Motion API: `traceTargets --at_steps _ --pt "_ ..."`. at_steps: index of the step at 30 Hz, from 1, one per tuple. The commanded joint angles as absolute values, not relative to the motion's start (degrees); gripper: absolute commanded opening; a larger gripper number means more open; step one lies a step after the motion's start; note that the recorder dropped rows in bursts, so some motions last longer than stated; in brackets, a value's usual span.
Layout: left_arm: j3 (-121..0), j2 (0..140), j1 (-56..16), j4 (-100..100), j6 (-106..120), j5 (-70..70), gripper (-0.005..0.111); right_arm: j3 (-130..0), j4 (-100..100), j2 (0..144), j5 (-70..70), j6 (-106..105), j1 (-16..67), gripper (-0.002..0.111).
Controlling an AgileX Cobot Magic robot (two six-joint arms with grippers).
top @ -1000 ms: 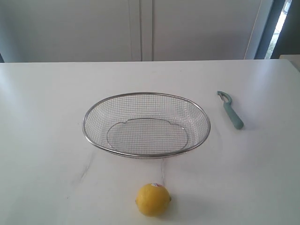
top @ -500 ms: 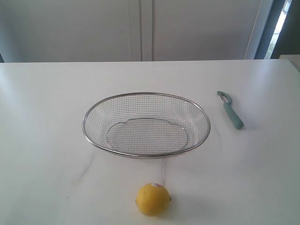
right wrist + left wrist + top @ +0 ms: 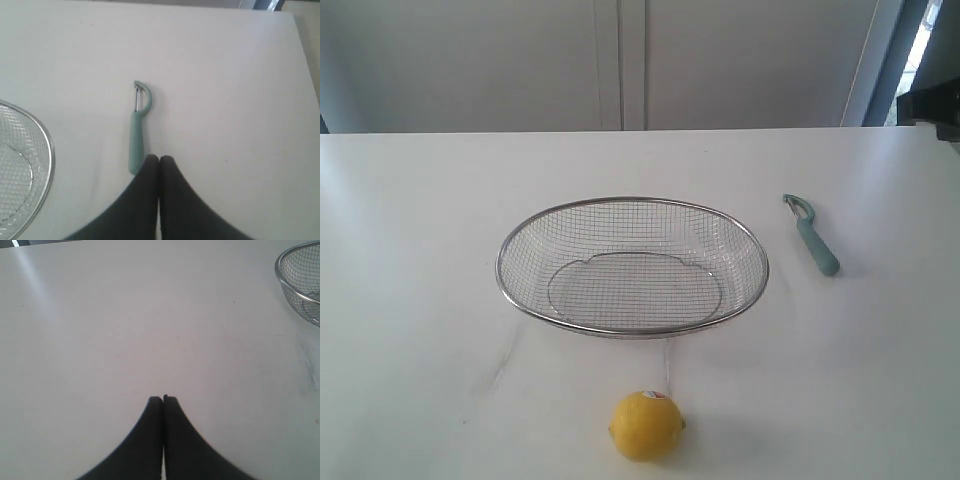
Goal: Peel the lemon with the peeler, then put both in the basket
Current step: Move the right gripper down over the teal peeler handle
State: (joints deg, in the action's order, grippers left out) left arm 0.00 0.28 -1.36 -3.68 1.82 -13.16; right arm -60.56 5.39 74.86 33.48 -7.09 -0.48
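Observation:
The teal-handled peeler is next for my right gripper, which should go to the middle of the handle [image 3: 816, 246] [image 3: 136, 143] and close there.
The yellow lemon [image 3: 646, 425] with its small red-and-white sticker lies on the white table near the front edge. Behind it sits the wire-mesh basket [image 3: 630, 203], holding nothing. To the right of the basket lies the teal-handled peeler [image 3: 815, 240], blade end pointing away. In the right wrist view the peeler [image 3: 136, 135] lies just ahead of my right gripper [image 3: 159, 158], whose black fingers are pressed together and hold nothing. My left gripper [image 3: 163, 399] is shut too, above bare table, with the basket rim [image 3: 290, 285] off to one side. Only part of my right gripper shows in the exterior view.
The white table [image 3: 420, 250] ends at a grey wall behind. Part of my right gripper pokes in at the exterior view's right edge. The table's edge [image 3: 300, 45] runs beyond the peeler in the right wrist view.
Part of my right gripper has come into the exterior view at its upper right edge. The lemon, basket and peeler have not moved.

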Motion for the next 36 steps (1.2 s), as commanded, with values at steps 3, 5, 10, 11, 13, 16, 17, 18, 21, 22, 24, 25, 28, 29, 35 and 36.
traceTargets --at_steps 3,5,10,11,13,16,17,18,21,22,24,25,28,29,35,36 --pt "0.00 0.00 -1.25 -4.05 1.52 -12.92 0.000 -73.86 1.03 89.03 47.66 -10.64 -0.37 0.000" --pt "0.00 0.00 -1.25 -4.05 1.52 -12.92 0.000 -76.86 1.03 93.20 49.65 -11.81 -0.37 0.000" --pt "0.00 0.00 -1.25 -4.05 1.52 -12.92 0.000 -79.38 1.69 98.29 50.54 -14.20 0.18 0.000" --pt "0.00 0.00 -1.25 -4.05 1.52 -12.92 0.000 -79.52 1.83 99.09 50.54 -14.94 0.60 0.000" --pt "0.00 0.00 -1.25 -4.05 1.52 -12.92 0.000 -79.52 1.92 100.62 49.93 -15.44 1.67 0.000" --pt "0.00 0.00 -1.25 -4.05 1.52 -12.92 0.000 -79.52 1.78 102.88 47.61 -17.53 3.31 0.000" --pt "0.00 0.00 -1.25 -4.05 1.52 -12.92 0.000 -79.52 1.63 103.66 46.82 -19.11 3.92 0.000" --pt "0.00 0.00 -1.25 -4.05 1.52 -12.81 0.000 -79.52 1.63 104.41 45.94 -20.52 4.44 0.000" --pt "0.00 0.00 -1.25 -4.05 1.52 -12.49 0.000 -79.52 1.63 106.54 43.31 -20.93 5.44 0.008" --pt "0.00 0.00 -1.25 -4.05 1.52 -12.49 0.000 -79.52 1.51 107.12 42.60 -20.93 5.57 0.012" --pt "0.00 0.00 -1.25 -4.05 1.52 -12.49 0.000 -79.52 1.51 108.64 41.03 -20.93 5.57 0.022" --pt "0.00 0.00 -1.25 -4.05 1.52 -12.49 0.000 -79.52 1.51 109.25 40.31 -20.93 5.57 0.027" --pt "0.00 0.00 -1.25 -4.05 1.52 -12.49 0.000 -79.52 1.05 111.29 38.53 -20.93 5.57 0.046" --pt "0.00 0.00 -1.25 -4.05 1.52 -12.49 0.000 -79.52 0.86 111.86 37.76 -20.93 5.57 0.050" --pt "0.00 0.00 -1.25 -4.05 1.52 -12.49 0.000 -79.52 0.40 114.76 33.36 -20.86 5.57 0.052" --pt "0.00 0.00 -1.25 -4.05 1.52 -12.49 0.000 -79.52 0.40 115.06 32.91 -20.86 5.57 0.052"
